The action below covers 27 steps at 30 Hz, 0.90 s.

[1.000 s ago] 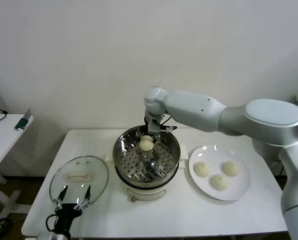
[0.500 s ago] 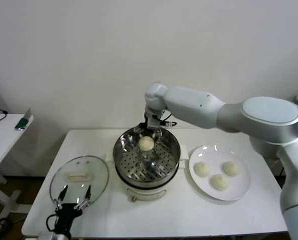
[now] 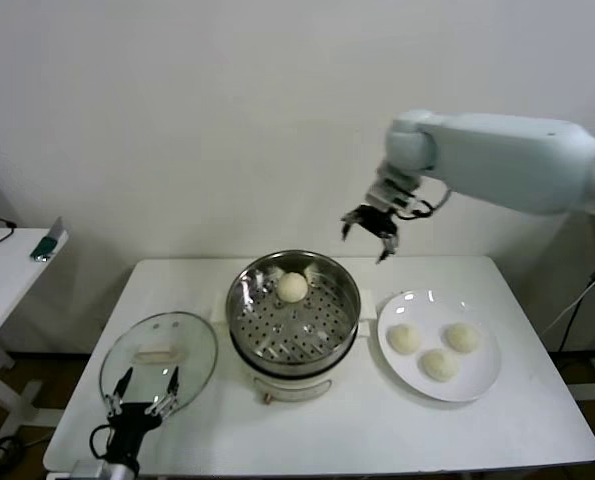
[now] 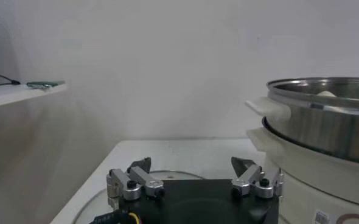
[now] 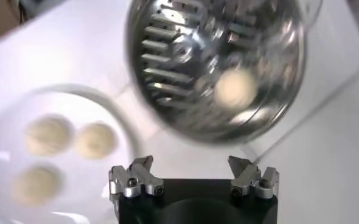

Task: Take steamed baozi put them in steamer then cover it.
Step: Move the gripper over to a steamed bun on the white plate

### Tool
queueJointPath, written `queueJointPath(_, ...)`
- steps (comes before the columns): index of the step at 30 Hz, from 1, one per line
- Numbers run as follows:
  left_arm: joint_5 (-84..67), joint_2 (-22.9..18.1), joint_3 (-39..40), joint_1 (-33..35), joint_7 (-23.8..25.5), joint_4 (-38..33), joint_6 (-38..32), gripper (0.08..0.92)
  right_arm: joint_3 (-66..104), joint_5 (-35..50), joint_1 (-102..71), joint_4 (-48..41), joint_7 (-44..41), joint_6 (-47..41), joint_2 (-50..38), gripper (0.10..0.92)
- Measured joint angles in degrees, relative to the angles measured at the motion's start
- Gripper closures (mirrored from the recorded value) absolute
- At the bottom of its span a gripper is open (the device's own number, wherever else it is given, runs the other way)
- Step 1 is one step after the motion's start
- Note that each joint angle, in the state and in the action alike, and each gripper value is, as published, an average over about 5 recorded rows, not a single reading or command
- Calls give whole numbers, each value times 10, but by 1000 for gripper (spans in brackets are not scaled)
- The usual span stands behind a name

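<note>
My right gripper should next move to close around the sides of the baozi (image 3: 404, 339) (image 5: 96, 141) that lies on the white plate closest to the steel steamer.
One cream-white baozi (image 3: 293, 287) lies at the back of the steel steamer (image 3: 247, 325), which sits in its white pot base; it also shows in the right wrist view (image 5: 235, 87). Three baozi (image 3: 403, 338) (image 3: 462, 337) (image 3: 438, 364) lie on the white plate (image 3: 482, 378); the right wrist view shows them too (image 5: 48, 134). My right gripper (image 3: 371, 226) is open and empty, high in the air between steamer and plate. The glass cover (image 3: 202, 355) lies flat on the table left of the steamer. My left gripper (image 3: 143, 392) is open and empty, low at the cover's near edge.
The white table (image 3: 377, 430) carries the cover, steamer and plate in a row. A side table (image 3: 7, 270) with a small green object stands at far left. A white wall is close behind.
My right gripper has let go of the baozi in the steamer, risen and swung up and to the right, away from the steamer. The left arm has not moved.
</note>
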Motion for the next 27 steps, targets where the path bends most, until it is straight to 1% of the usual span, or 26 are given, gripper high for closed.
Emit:
queueJointPath(5, 0, -2, 2, -3, 1, -1, 1, 177, -19, 23, -13, 52, 33, -92, -69, 203)
queueJointPath(11, 0, -3, -2, -1, 0, -2, 0, 177, 5, 24, -76, 74, 67, -178, -111, 203)
queueJointPath(19, 0, -3, -4, 5, 0, -2, -3, 177, 74, -6, -181, 50, 93, -240, -117, 203)
queueJointPath(27, 2, -4, -3, 5, -1, 0, -5, 177, 134, -32, -264, 12, 109, -273, -98, 203)
